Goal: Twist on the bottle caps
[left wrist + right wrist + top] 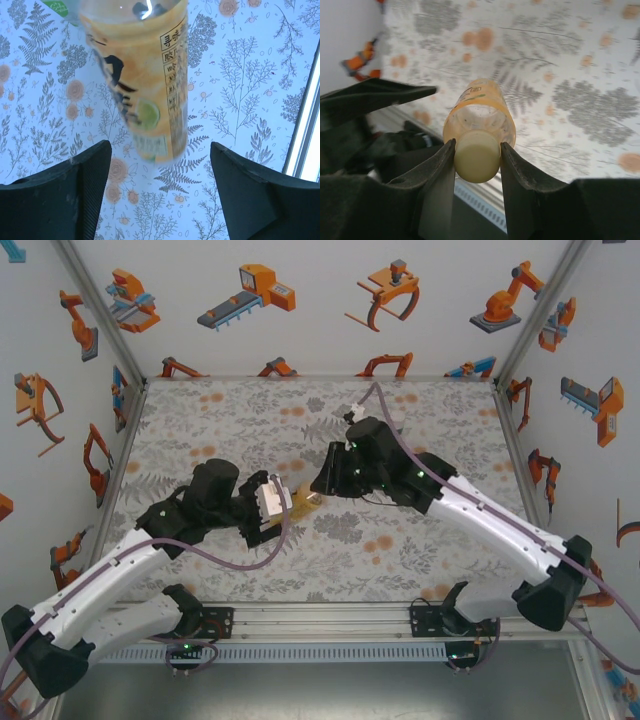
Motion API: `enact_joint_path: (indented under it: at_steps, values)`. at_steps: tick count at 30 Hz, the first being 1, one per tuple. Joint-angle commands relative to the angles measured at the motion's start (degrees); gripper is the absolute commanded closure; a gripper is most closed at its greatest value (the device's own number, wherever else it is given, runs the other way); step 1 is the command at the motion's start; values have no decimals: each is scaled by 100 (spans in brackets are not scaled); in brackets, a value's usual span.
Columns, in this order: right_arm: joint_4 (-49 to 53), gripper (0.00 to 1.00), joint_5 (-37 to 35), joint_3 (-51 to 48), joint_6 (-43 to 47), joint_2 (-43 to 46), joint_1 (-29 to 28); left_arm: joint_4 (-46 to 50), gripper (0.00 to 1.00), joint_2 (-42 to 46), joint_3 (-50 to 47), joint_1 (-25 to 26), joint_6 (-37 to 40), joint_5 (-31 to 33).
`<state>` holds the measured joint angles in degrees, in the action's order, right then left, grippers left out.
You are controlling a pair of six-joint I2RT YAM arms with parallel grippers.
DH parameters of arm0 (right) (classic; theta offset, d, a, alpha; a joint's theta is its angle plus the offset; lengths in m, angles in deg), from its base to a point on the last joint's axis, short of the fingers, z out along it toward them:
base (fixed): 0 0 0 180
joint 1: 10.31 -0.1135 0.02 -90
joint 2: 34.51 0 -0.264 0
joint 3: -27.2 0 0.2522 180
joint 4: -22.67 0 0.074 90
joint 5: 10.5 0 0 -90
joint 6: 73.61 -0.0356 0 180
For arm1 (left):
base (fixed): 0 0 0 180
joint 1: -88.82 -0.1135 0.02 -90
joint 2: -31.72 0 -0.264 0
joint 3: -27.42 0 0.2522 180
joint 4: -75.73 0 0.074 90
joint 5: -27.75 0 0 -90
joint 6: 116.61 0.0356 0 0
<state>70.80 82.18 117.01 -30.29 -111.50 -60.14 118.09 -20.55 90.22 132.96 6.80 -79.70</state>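
Note:
The robot's right gripper will let go of the clear bottle with the orange label on the floral tablecloth, midway across and slightly (pixel 318 466) toward the far wall.
An empty clear bottle with an orange label (pixel 306 502) hangs tilted over the middle of the table between my two grippers. Its pale yellow bottle cap (pixel 477 159) sits on the neck, and my right gripper (pixel 477 144) is shut on that cap, one finger pressing each side. The bottle body (pixel 480 112) reaches away below the cap. In the left wrist view the labelled bottle (pixel 142 75) lies just beyond my left gripper (pixel 160 170), which is open. Its fingers (pixel 80 190) stand wide apart and clear of the bottle. From above, the left gripper (pixel 276 502) faces the right gripper (pixel 322 483).
A scrap of another bottle's green label (pixel 57 6) shows at the top left edge of the left wrist view. The floral tablecloth (pixel 220 410) is walled in on three sides. A metal rail (pixel 320 620) runs along the near edge by the arm bases.

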Motion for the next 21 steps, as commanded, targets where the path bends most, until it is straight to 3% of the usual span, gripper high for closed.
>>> enact_joint_path:
  at_steps: [1, 10, 21]
  values:
    - [607, 89, -285, 430, 688, -289, 226, -131, 25, 99, 22, -43, -40, -162]
    - [1086, 91, -539, 2075, 1683, -1753, 746, -162, 25, 128, 10, -76, -71, -213]
    - [3034, 91, -1102, 5814, 2807, -4360, 921, -188, 25, 68, 27, -145, -84, -276]
